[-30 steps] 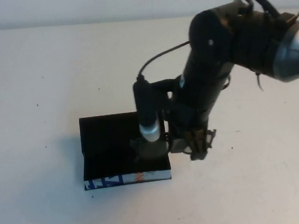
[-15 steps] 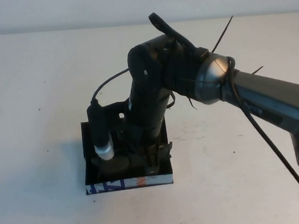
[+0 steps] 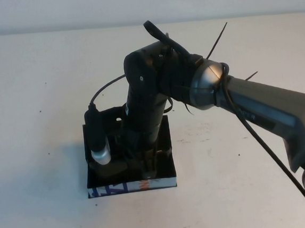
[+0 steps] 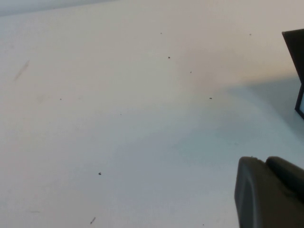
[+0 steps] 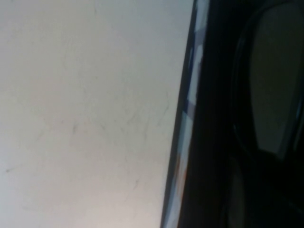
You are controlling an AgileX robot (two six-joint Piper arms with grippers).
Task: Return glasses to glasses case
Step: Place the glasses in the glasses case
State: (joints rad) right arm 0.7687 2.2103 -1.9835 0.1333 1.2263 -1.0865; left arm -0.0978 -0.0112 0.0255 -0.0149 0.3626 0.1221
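My right gripper is to set the glasses down on the bottom of the case, just inside the case's printed front side (image 3: 132,172) (image 5: 237,147).
The black glasses case (image 3: 132,186) lies open on the white table, its blue, white and orange printed side facing the front. My right gripper (image 3: 148,167) reaches straight down into the case and is shut on the glasses (image 3: 113,168), whose dark lens shows low inside on the left. In the right wrist view a tinted lens of the glasses (image 5: 275,80) sits just inside the printed wall of the case (image 5: 187,133). The arm hides most of the frame. My left gripper (image 4: 268,190) hangs shut over bare table, well left of the case corner (image 4: 297,57).
The right arm's wrist camera (image 3: 99,148), a black tube with a white tip, hangs over the case's left half with its cable looping up. The white table (image 3: 34,103) spreads on all sides of the case.
My right arm has swung left, from the case's right edge to over its middle, carrying the glasses along. It has also sunk lower into the case.
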